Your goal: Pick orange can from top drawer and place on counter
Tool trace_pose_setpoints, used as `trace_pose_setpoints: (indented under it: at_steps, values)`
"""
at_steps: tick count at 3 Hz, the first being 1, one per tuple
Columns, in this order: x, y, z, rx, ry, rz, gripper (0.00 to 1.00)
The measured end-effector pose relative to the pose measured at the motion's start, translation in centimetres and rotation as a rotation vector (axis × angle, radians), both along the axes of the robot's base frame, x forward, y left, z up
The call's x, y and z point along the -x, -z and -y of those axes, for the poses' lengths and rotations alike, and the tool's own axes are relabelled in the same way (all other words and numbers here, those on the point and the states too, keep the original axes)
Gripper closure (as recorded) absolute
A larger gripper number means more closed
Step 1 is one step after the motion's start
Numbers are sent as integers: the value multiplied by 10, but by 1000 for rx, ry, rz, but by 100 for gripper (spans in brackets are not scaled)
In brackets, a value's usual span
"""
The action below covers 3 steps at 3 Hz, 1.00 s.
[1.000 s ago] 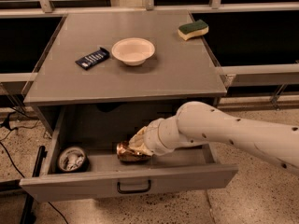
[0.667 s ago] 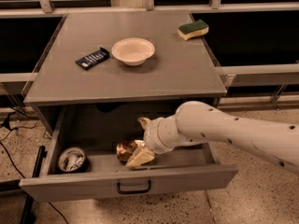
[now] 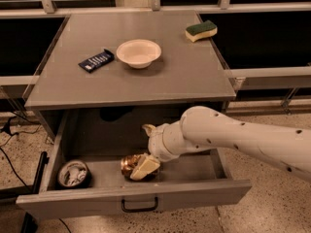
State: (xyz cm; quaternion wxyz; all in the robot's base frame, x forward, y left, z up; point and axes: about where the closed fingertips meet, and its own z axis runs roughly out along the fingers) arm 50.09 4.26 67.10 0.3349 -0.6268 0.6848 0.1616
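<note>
Next, my gripper closes around the can's body [image 3: 131, 165] before it lifts, because one finger rests in front of the orange can while the other is still up high.
The orange can [image 3: 129, 163] lies on its side on the floor of the open top drawer [image 3: 136, 198], near the front middle. My gripper [image 3: 146, 148] reaches down into the drawer from the right. It is open, with one fingertip [image 3: 144, 168] resting in front of the can's right end and the other fingertip [image 3: 148, 128] raised behind it. The can is not held. The counter [image 3: 180, 76] is the grey cabinet top above the drawer.
On the counter stand a white bowl [image 3: 138, 52], a dark blue wrapped bar [image 3: 96, 60] and a yellow-green sponge [image 3: 201, 30] at the far right corner. A round dark container with whitish contents [image 3: 73, 173] sits in the drawer's left front corner.
The gripper's fingers have spread apart beside the can, and the lower finger now lies against the can's right end. The can has moved a little toward the front, as the drawer has slid further open.
</note>
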Motion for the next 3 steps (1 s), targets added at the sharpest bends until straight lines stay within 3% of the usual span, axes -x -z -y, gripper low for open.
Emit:
trace_pose_setpoints:
  at_steps: [3]
  values:
    - [0,38,-2,28,13,-44,16]
